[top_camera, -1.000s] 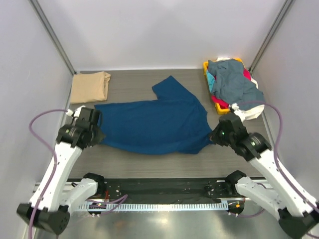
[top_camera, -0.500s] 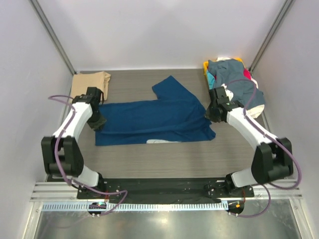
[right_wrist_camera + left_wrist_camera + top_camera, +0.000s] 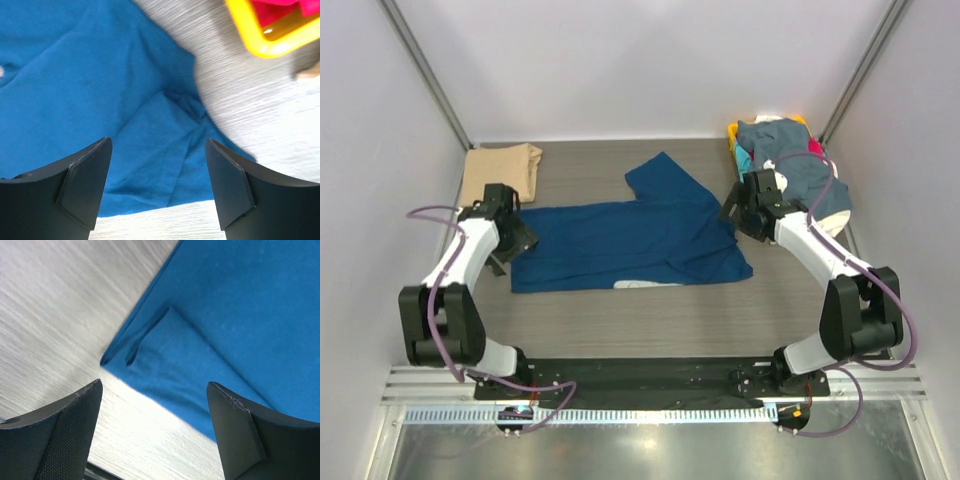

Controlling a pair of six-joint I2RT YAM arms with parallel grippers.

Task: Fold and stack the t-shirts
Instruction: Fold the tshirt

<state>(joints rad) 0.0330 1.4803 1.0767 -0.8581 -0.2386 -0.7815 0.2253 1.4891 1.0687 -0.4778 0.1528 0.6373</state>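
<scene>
My left gripper is to head next to the navy blue t-shirt's far corner (image 3: 523, 211), beside the folded tan t-shirt, and then it will close there.
A navy blue t-shirt (image 3: 630, 245) lies folded front-to-back in the middle of the table, one sleeve pointing to the back and a bit of white print (image 3: 645, 284) showing at its near edge. My left gripper (image 3: 516, 240) hovers open over its left end, with the cloth's folded corner (image 3: 145, 345) just beyond the fingertips (image 3: 70, 420). Over the right end my right gripper (image 3: 740, 215) hangs open above the blue cloth (image 3: 100, 75). Neither holds anything. A folded tan t-shirt (image 3: 500, 175) rests at the back left. Several more t-shirts (image 3: 795, 165) are heaped at the back right.
The heap sits in a yellow basket (image 3: 760, 215), whose corner (image 3: 260, 42) shows in the right wrist view. White walls close in the table on three sides. The arms' bases and a black rail (image 3: 640, 380) run along the near edge.
Both grippers carried the shirt's near edge toward the back, folding it over, then opened and let go of the cloth.
</scene>
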